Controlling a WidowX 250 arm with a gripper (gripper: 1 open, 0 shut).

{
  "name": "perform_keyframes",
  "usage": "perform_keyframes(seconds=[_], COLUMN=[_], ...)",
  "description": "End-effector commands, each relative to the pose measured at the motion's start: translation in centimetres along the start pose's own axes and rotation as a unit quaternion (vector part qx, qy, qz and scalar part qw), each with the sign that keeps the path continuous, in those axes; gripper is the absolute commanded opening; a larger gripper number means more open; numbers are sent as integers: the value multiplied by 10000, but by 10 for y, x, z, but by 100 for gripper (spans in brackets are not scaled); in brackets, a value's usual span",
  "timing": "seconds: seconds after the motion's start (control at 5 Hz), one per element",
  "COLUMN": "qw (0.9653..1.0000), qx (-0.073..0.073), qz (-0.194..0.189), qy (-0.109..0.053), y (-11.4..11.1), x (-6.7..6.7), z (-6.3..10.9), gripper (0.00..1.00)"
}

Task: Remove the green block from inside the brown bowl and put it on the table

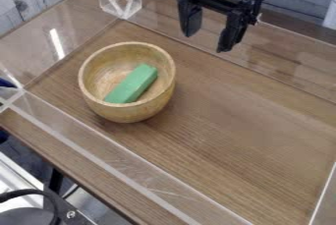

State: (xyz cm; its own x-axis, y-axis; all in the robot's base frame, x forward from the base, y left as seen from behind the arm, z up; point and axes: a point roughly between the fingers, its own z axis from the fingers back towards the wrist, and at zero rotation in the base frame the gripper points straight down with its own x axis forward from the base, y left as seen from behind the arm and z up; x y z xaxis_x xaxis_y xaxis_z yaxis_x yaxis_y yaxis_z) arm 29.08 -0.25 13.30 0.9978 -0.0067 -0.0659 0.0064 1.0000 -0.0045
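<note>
The robot's gripper will next go down into the brown bowl and close on the far end of the green block [141, 75].
A round light-brown wooden bowl [128, 82] sits on the left half of the wood-grain table [237, 140]. Inside it lies the green block [133, 84], a short bright green bar resting slanted on the bowl's pale floor. My gripper [211, 30] hangs at the top of the view, up and to the right of the bowl, well apart from it. Its black fingers [231, 34] point down and stand spread wide, open, with nothing between them.
Clear acrylic walls [79, 155] run along the table's edges, with a folded clear corner piece [121, 3] at the back left. Bare wood-grain surface stretches right of and in front of the bowl. A black object [39, 207] shows below the table's front-left edge.
</note>
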Motion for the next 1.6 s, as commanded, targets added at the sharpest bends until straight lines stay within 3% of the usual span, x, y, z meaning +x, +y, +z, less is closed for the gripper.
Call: perform_keyframes(seconds=[0.0,0.2,0.6,1.0,1.4], qw=[9999,9990,9987,9995,9985], qx=[-87,-210,-297,-138,176], qz=[70,179,424,272,505], qy=[-131,-350,-30,-111,-84], y=[18,40,88,91,105], x=[-6,-23,-40,-40,-34], z=[-6,-14,-37,-55,-69], gripper=[100,100,100,100,100])
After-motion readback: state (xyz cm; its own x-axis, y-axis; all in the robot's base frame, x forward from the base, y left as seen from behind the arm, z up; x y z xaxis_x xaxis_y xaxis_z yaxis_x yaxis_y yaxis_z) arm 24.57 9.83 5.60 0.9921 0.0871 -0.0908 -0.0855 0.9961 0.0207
